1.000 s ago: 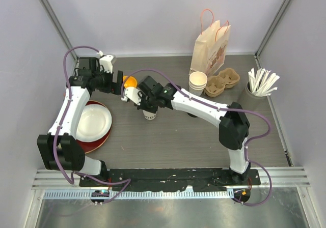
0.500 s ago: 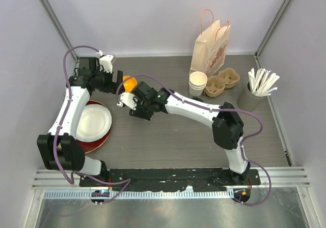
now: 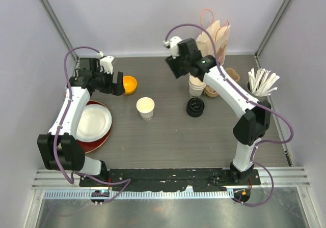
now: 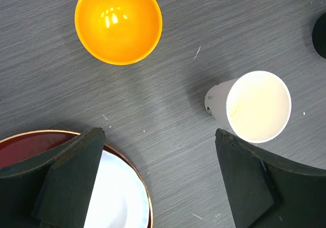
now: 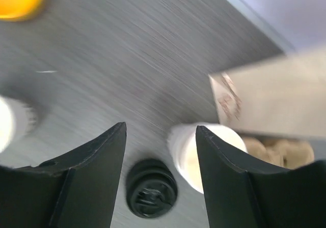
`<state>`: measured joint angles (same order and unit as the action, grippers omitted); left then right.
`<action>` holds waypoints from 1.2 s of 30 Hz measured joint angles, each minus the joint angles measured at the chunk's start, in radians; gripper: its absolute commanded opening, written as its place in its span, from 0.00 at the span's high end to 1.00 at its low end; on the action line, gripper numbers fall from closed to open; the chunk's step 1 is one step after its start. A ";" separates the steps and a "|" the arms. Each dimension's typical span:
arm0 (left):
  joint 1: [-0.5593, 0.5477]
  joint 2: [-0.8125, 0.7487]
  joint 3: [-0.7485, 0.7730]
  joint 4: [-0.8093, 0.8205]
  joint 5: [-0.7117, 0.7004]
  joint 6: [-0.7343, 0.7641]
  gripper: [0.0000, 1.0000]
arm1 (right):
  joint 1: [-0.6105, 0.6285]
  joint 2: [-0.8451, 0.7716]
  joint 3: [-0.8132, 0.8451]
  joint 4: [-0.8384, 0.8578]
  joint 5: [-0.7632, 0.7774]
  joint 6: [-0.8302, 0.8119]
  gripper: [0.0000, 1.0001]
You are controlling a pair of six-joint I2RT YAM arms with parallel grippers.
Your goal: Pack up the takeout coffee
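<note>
My right gripper should grab the rim of the stacked white cups [image 3: 191,80] [image 5: 185,160], on the side of the rim toward the lone takeout coffee cup.
One takeout coffee cup [image 3: 145,107], white paper and without a lid, stands upright in the middle of the table; it also shows in the left wrist view as the cup [image 4: 254,106] and blurred at the left edge of the right wrist view as the cup [image 5: 12,121]. A black lid [image 3: 195,107] lies to its right, seen from above as the lid [image 5: 151,187]. My right gripper [image 3: 174,67] hangs open and empty, high over the back of the table near the stacked white cups [image 3: 197,83]. My left gripper [image 3: 118,84] is open and empty beside the orange bowl [image 3: 129,83].
A paper bag [image 3: 211,47] stands at the back right, with a cardboard cup carrier [image 3: 224,81] in front of it. A holder of white utensils [image 3: 262,85] is at the far right. A white plate on a red one [image 3: 93,123] lies at the left, under my left arm.
My right gripper opened, let go of the paper cup and swung up and back to the right, toward the stacked cups. The cup stays standing mid-table. The left arm has not moved.
</note>
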<state>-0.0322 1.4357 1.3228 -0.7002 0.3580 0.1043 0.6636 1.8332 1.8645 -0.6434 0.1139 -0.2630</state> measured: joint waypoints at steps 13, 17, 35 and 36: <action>0.000 0.000 -0.022 0.005 0.013 -0.002 0.08 | -0.200 0.063 -0.020 -0.119 -0.014 0.158 0.51; 0.000 0.002 -0.043 0.006 0.043 -0.019 0.12 | -0.208 0.089 -0.018 -0.135 -0.034 0.166 0.54; -0.018 0.043 -0.047 -0.001 0.091 -0.041 0.13 | -0.214 0.171 -0.015 -0.203 0.023 0.187 0.67; -0.018 0.043 -0.047 -0.001 0.091 -0.040 0.14 | -0.214 0.171 -0.015 -0.204 0.024 0.187 0.68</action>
<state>-0.0502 1.4792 1.2758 -0.7010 0.4492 0.0639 0.4496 2.0045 1.8496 -0.8471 0.1375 -0.0757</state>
